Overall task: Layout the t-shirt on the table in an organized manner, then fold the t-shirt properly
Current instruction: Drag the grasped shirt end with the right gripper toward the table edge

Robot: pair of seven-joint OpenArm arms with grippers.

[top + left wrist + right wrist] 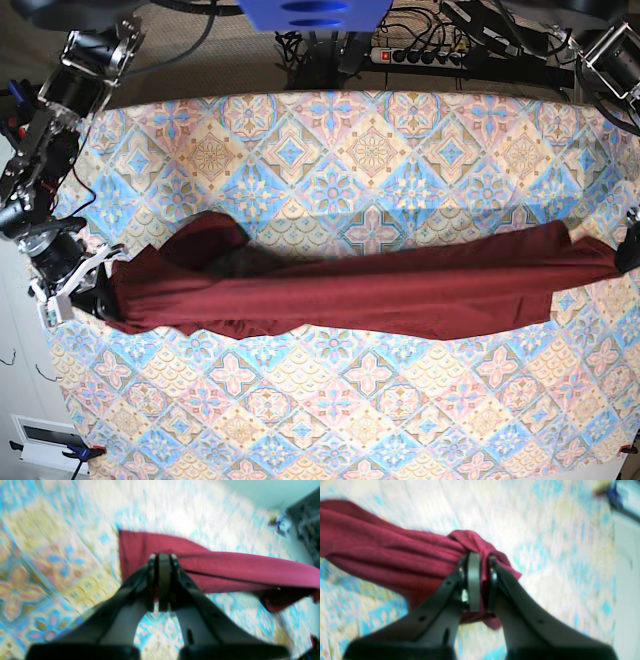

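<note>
Next, the t-shirt's end will slip out of my closed left gripper and spring back toward the table's middle (458, 299), as the shirt is stretched taut between my two grippers.
The dark maroon t-shirt (380, 285) hangs stretched in a long band across the middle of the table (370, 160), pulled between both arms. At the base view's right edge, my left gripper (628, 255) is shut on one end of the cloth. The left wrist view shows this gripper (163, 557) pinching a thin edge of the t-shirt (225, 567), which trails off to the right. My right gripper (98, 295), at the base view's left, is shut on the other end. In the right wrist view its fingers (482, 560) clamp a bunched wad of the t-shirt (382, 550).
A power strip (420, 55) with cables lies beyond the table's far edge. Each arm stands at a side edge of the table. Patterned cloth shows in front of and behind the stretched garment.
</note>
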